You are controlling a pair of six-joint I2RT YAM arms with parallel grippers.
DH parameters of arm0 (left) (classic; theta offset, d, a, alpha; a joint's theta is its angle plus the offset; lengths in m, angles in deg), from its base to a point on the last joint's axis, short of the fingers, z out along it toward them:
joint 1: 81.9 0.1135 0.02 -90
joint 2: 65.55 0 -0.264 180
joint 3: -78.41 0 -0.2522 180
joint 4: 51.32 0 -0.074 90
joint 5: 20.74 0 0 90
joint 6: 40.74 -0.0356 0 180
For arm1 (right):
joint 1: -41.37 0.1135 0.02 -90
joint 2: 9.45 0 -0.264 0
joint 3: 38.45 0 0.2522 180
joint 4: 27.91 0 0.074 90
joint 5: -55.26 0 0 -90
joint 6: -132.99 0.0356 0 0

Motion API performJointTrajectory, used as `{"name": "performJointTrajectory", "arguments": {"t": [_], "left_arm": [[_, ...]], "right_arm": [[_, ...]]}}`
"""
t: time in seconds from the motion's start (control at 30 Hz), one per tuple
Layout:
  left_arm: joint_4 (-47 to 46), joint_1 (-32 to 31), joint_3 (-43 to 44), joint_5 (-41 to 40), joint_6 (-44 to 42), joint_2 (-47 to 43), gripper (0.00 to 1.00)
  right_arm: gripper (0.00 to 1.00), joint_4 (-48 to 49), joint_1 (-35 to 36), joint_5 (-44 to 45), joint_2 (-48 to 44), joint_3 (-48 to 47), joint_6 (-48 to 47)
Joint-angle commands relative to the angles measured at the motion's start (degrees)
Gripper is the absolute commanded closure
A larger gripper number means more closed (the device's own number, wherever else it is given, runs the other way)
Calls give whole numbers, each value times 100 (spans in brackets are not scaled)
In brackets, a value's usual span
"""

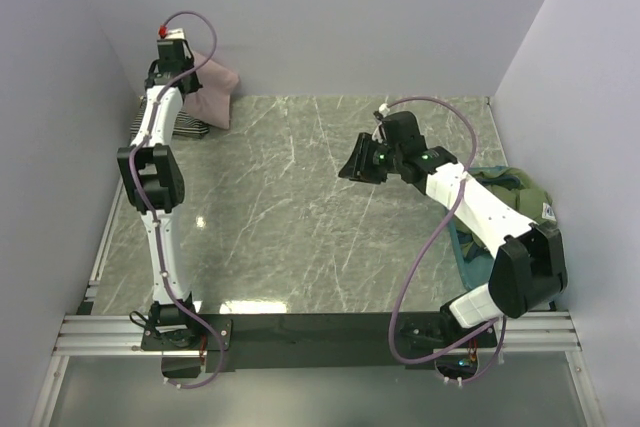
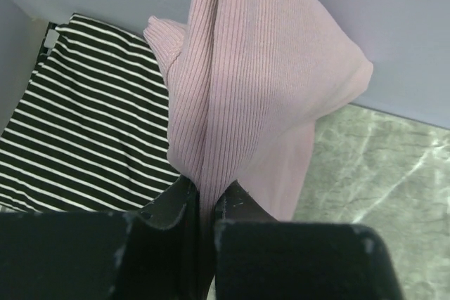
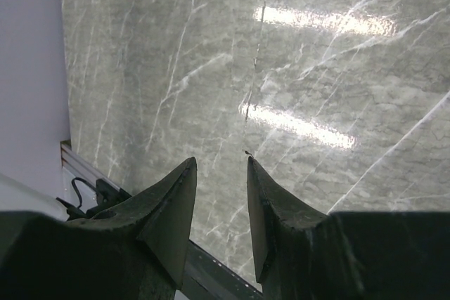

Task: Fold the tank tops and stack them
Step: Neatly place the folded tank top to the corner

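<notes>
I should release the pink tank top, now hanging bunched at the back, from my left gripper over the near part of the striped tank top (image 1: 171, 123) (image 2: 116, 163).
The mauve-pink tank top (image 2: 260, 82) hangs bunched from my left gripper (image 2: 206, 198), which is shut on a fold of its ribbed fabric. In the top view the pink tank top (image 1: 212, 87) droops at the far left corner, by the back wall, under the left gripper (image 1: 172, 47). The striped tank top (image 2: 84, 117) lies flat beneath and to the left; from above, the striped tank top (image 1: 190, 125) peeks out beside the arm. My right gripper (image 3: 221, 166) is open and holds nothing above bare marble; in the top view the right gripper (image 1: 352, 165) hovers right of the table's centre.
A teal tray (image 1: 468, 247) with olive-green cloth (image 1: 520, 192) sits at the right edge, partly under the right arm. Walls close in the table on the left, back and right. A metal rail (image 1: 300, 332) runs along the near edge.
</notes>
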Motion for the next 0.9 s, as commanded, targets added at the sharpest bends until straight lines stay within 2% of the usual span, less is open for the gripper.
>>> {"name": "performJointTrajectory", "arguments": {"t": [0.0, 0.13, 0.4, 0.7, 0.87], "left_arm": [[-358, 154, 237, 473, 251, -741, 100], [-577, 356, 8, 824, 489, -1004, 100], [-534, 778, 184, 1554, 885, -856, 100], [-481, 1104, 359, 1854, 1079, -232, 100], [-578, 1113, 289, 1994, 1192, -275, 100]], "right_arm": [[58, 37, 89, 90, 14, -261, -14], [58, 28, 116, 116, 50, -287, -5], [58, 2, 186, 169, 190, -419, 13], [59, -60, 353, 222, 471, -647, 13], [59, -51, 388, 266, 559, -665, 39]]}}
